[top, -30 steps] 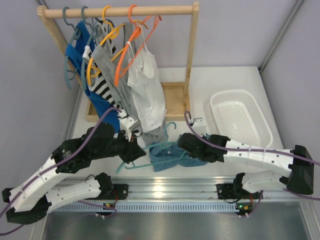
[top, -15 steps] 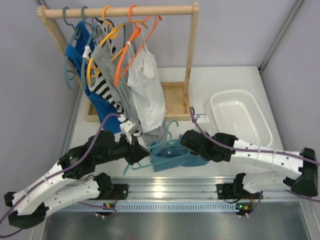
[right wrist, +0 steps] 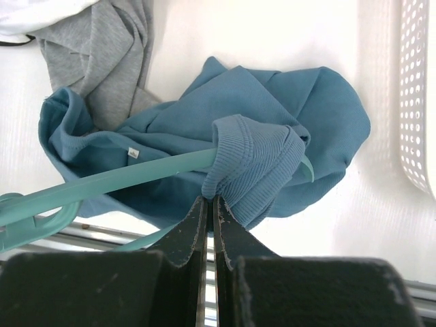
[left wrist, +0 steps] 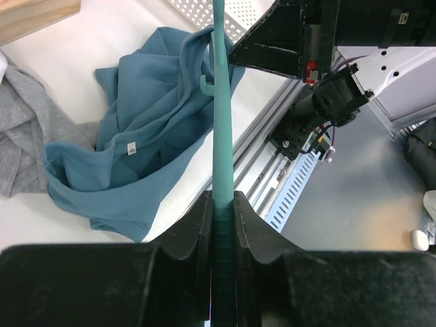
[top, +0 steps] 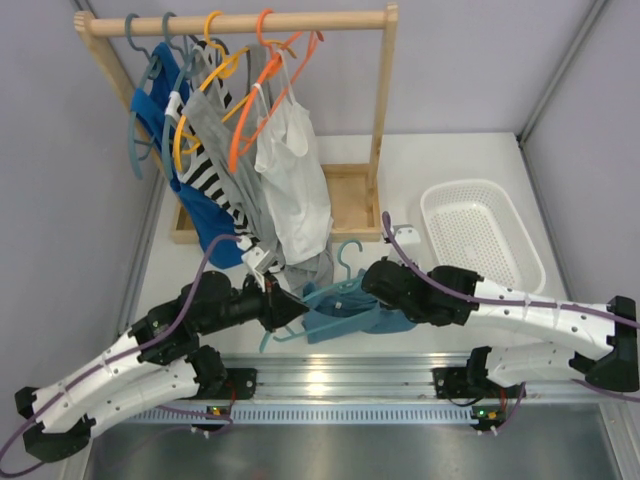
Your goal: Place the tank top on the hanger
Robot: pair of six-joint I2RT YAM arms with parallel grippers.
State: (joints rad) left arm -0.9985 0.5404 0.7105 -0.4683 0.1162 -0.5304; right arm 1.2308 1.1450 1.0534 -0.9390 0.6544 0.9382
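Observation:
My left gripper fills the hanger's free arm, needed for the other strap, so my right gripper needs to let go of the looped strap and take the hanger's hook [top: 348,242].
The dusty teal-blue tank top [top: 345,315] lies crumpled on the table near the front edge; it also shows in the left wrist view [left wrist: 136,136] and the right wrist view [right wrist: 272,109]. The light teal hanger [top: 345,287] rests over it, hook toward the rack. My left gripper [top: 290,310] is shut on the hanger's arm [left wrist: 222,122]. My right gripper [top: 385,300] is shut on a ribbed strap of the tank top [right wrist: 252,167], which is looped over the hanger's arm [right wrist: 136,174].
A wooden rack [top: 240,22] at the back left holds orange and grey-blue hangers, a royal-blue top [top: 200,215], a striped top, a grey garment [top: 305,270] and a white top [top: 295,180]. A white perforated basket [top: 480,235] sits at the right.
My left gripper has moved down and slightly right with the hanger. My right gripper has risen with the strap. The tank top has bunched more over the hanger.

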